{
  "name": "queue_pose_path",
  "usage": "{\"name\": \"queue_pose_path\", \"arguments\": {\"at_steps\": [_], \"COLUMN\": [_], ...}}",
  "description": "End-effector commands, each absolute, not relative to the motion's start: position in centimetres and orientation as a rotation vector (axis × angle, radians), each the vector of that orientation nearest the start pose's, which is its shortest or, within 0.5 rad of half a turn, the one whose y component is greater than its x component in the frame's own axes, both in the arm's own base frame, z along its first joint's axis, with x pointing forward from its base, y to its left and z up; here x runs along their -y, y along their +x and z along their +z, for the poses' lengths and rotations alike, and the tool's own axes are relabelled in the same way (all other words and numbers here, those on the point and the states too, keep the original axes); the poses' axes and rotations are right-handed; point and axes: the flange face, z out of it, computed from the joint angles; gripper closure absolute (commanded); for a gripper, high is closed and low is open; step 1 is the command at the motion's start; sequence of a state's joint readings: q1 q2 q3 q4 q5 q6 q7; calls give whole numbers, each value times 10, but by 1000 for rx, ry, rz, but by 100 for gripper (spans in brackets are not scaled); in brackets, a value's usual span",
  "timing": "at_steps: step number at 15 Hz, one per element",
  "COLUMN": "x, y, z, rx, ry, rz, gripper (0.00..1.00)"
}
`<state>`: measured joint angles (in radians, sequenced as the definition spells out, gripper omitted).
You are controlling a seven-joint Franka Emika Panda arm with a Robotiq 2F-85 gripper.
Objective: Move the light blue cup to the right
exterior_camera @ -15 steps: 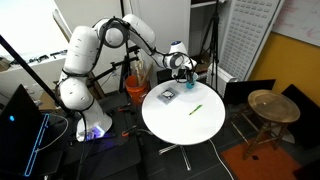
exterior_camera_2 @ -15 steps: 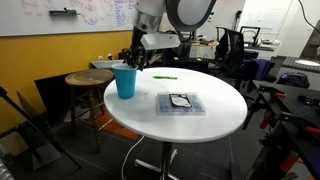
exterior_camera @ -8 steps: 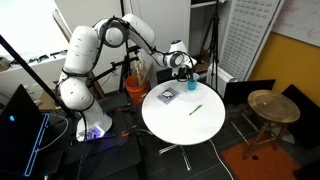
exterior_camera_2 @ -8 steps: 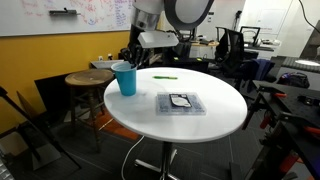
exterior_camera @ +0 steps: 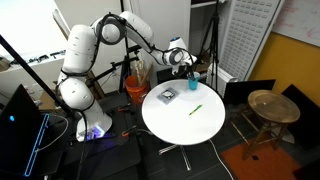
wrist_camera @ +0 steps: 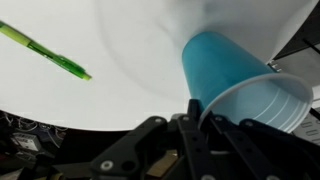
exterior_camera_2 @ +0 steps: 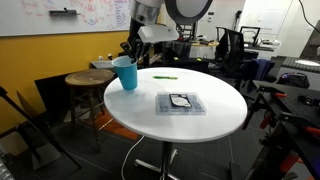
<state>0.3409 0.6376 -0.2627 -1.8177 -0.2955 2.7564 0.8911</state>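
The robot's gripper will release the light blue cup, now lifted a little and tilted, between the green stick and the white table's near edge (exterior_camera: 188,123).
The light blue cup (exterior_camera_2: 125,74) is at the far edge of the round white table (exterior_camera_2: 215,120), lifted a little and tilted. It also shows in an exterior view (exterior_camera: 194,76) and large in the wrist view (wrist_camera: 235,75). My gripper (exterior_camera_2: 131,56) comes down on it from above and is shut on the cup's rim; in the wrist view the gripper (wrist_camera: 200,108) pinches the rim wall between its fingers (wrist_camera: 192,118). The gripper also shows in an exterior view (exterior_camera: 186,63).
A thin green stick (exterior_camera_2: 165,77) (wrist_camera: 45,50) lies near the cup. A flat grey-black square object (exterior_camera_2: 180,102) (exterior_camera: 167,96) lies mid-table. A round wooden stool (exterior_camera_2: 88,78) (exterior_camera: 265,105) stands beside the table. Office chairs stand behind.
The cup has risen slightly off the table in the gripper's hold, and tilts a little more than before. The stick and the square object have not moved.
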Motion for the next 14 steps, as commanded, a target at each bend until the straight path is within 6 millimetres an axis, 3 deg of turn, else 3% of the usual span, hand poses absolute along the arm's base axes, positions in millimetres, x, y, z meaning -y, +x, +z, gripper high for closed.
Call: {"name": "queue_pose_path", "arguments": {"at_steps": [1, 7, 14], "x": [-69, -29, 9], "y": [648, 607, 546], "z": [266, 310, 333], "rx": [-834, -1040, -1325], "ry": [-3110, -3048, -2959], "rz": [-683, -751, -771], "gripper": [99, 99, 99]}}
